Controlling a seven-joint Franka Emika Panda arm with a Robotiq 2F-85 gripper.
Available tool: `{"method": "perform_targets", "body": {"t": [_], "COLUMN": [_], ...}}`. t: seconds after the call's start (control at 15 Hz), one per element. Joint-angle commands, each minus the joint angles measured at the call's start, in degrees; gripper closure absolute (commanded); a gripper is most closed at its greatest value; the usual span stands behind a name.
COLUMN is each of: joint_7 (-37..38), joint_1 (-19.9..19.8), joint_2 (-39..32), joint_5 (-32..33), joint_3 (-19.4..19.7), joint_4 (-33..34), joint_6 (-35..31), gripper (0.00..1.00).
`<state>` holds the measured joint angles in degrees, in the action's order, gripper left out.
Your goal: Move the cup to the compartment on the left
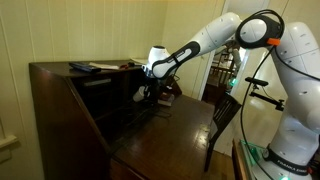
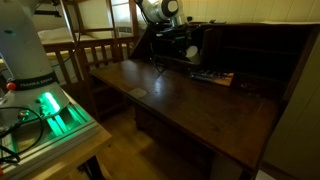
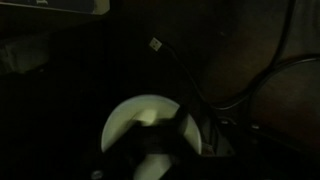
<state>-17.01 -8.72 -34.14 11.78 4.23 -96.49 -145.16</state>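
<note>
The cup's opening has my gripper's fingers across its middle, so I will open, move over and pinch the cup by its rim (image 3: 106,131) before carrying it.
In the wrist view a pale round cup (image 3: 128,124) shows from above in a very dark desk compartment. My gripper (image 3: 162,150) is right over it, and a dark finger crosses the cup's opening. It is too dark to tell whether the fingers press on the cup's wall. In both exterior views my gripper (image 1: 150,92) (image 2: 176,46) reaches into the compartments at the back of the dark wooden desk (image 1: 175,128) (image 2: 190,105). The cup is visible in the exterior views.
A wooden chair (image 1: 226,112) (image 2: 76,52) stands beside the desk. Flat items (image 1: 95,67) lie on the desk's top. A small dark object (image 2: 213,76) lies on the writing surface near the compartments. A cable (image 3: 182,66) runs through the compartment behind the cup.
</note>
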Motion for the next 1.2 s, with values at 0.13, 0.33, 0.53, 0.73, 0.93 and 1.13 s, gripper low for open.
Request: {"method": "perform_targets", "body": {"t": [0.13,0.33,0.53,0.73,0.93,1.13], "joint_7": [0.82,0.88,7.9,14.96,10.6,10.78], "joint_1": [1.45,1.86,5.13,9.22,8.14,6.78], "joint_2": [5.82,6.92,7.04,6.79,6.31,5.35], "joint_5": [0.6,0.88,6.12,18.85,24.53,27.84], "joint_3": [0.09,0.27,4.7,11.58,12.08,11.4], "joint_4": [-5.02,-5.46,-6.03,-7.01,-7.82,-8.39], "joint_6": [-0.6,-1.35,-3.1,-0.4,1.87,0.84], "gripper": [0.4,0.19,0.01,0.0,0.0,0.0]}}
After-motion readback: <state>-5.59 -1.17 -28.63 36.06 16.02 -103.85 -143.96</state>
